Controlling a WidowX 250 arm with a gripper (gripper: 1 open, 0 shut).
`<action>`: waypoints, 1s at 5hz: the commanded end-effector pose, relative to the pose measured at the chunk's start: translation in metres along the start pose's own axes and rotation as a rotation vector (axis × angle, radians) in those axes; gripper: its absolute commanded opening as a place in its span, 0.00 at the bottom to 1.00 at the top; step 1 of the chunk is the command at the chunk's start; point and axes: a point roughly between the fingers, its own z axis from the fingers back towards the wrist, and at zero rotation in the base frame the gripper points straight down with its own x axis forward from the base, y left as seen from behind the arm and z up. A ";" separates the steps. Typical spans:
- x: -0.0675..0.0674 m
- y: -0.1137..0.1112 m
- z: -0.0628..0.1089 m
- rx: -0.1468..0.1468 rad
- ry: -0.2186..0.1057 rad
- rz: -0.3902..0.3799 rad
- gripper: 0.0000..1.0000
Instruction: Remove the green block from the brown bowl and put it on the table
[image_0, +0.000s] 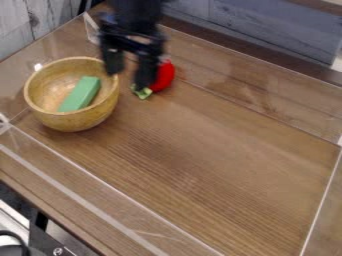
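The robot's gripper will next go to the green block's far end (88, 84) inside the brown bowl and close there.
The green block (80, 94) lies flat inside the brown bowl (44, 119), which sits at the left of the table (214, 150). My gripper (128, 68) hangs open just right of the bowl's far rim, its two dark fingers (112, 58) pointing down with nothing between them. It stands above and to the right of the block, not touching it.
A red strawberry-like toy (162, 76) with a small green stem (140, 91) lies right beside the gripper. Clear plastic walls (80, 195) edge the tabletop. A clear bracket piece sits at the far left corner behind the arm.
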 end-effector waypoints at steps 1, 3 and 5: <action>-0.015 0.032 0.009 0.040 -0.076 -0.013 1.00; -0.027 0.078 -0.018 0.053 -0.072 0.014 0.00; -0.015 0.093 -0.041 0.049 -0.060 0.052 1.00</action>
